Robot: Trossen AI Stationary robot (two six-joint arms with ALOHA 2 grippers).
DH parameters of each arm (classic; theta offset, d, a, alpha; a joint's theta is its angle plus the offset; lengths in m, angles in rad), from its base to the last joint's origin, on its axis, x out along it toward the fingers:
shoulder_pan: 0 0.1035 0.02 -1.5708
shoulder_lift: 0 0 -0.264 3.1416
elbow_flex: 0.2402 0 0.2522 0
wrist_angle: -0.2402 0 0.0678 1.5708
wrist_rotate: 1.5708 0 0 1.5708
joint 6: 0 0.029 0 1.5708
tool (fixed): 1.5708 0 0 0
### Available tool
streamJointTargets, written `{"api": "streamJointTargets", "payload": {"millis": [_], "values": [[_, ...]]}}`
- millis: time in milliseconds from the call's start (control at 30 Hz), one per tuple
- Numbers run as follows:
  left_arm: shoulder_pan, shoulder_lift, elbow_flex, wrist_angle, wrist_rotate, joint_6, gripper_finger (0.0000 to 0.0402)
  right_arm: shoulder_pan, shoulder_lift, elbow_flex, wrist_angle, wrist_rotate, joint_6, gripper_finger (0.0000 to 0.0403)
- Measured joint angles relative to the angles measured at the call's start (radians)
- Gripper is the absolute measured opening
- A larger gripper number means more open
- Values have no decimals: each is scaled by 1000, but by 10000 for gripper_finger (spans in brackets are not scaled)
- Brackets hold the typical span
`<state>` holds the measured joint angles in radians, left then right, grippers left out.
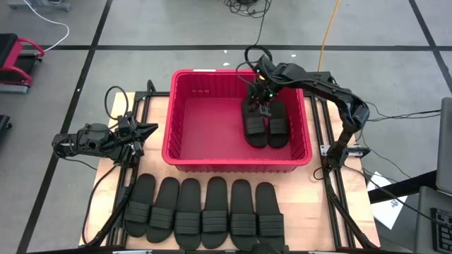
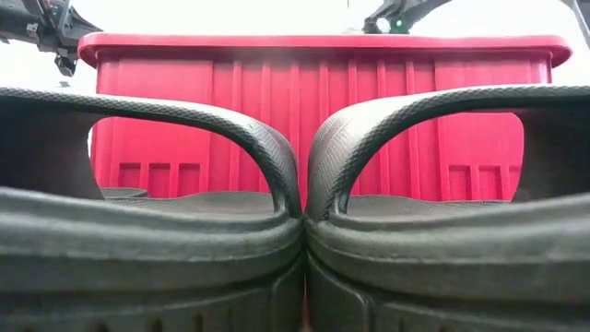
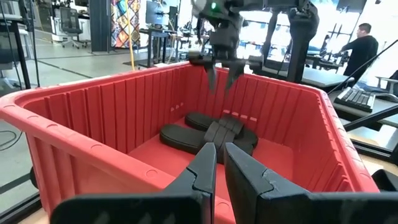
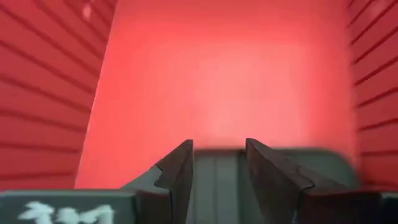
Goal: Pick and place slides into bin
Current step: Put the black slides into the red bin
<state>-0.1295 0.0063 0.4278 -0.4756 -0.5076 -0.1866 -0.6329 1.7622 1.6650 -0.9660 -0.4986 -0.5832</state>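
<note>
My right gripper should take its strap [image 1: 255, 127] and nudge the slide nearer the middle of the bin straight, because that slide slants away from the other slide.
The red bin [image 1: 236, 164] stands mid-table. Two black slides [image 1: 256, 125] [image 1: 278, 121] lie side by side, soles down, on its floor at the right end; the left wrist view shows this pair [image 3: 214, 134] too. My right gripper [image 1: 263, 99] hangs open above their far ends, clear of them, with nothing between its fingers [image 3: 222, 78]. Its own view looks down past the gap [image 4: 217, 162] onto a slide's strap [image 4: 323, 165]. Several more slides [image 1: 205, 204] lie in a row at the table's near edge. My left gripper [image 1: 152, 129] waits shut, left of the bin.
The left half of the bin's floor [image 1: 205, 120] is bare. In the low view, two slides of the near row [image 2: 147, 231] [image 2: 442, 231] fill the foreground, with the bin's wall [image 2: 323, 111] behind them. A person [image 3: 360, 46] stands in the room beyond the table.
</note>
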Motion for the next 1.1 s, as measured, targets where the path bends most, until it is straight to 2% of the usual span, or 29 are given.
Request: {"api": "streamJointTargets", "payload": {"millis": [133, 267, 367, 533, 700, 1100], "values": [[0, 0, 0, 0, 2, -32, 31, -8, 59, 0, -90, -5, -78, 132], [0, 0, 0, 1, 2, -55, 31, -48, 116, 0, -147, -33, -147, 147], [0, 0, 0, 1, 2, -64, 31, -69, 139, 0, -152, -77, -166, 165], [0, 0, 0, 1, 3, -81, 31, -80, 169, 0, -116, -77, -177, 205], [0, 0, 0, 1, 3, -81, 31, -80, 218, -1, -82, -24, -147, 234], [0, 0, 0, -3, 3, -73, 31, -80, 281, -9, -122, -26, -101, 231]]}}
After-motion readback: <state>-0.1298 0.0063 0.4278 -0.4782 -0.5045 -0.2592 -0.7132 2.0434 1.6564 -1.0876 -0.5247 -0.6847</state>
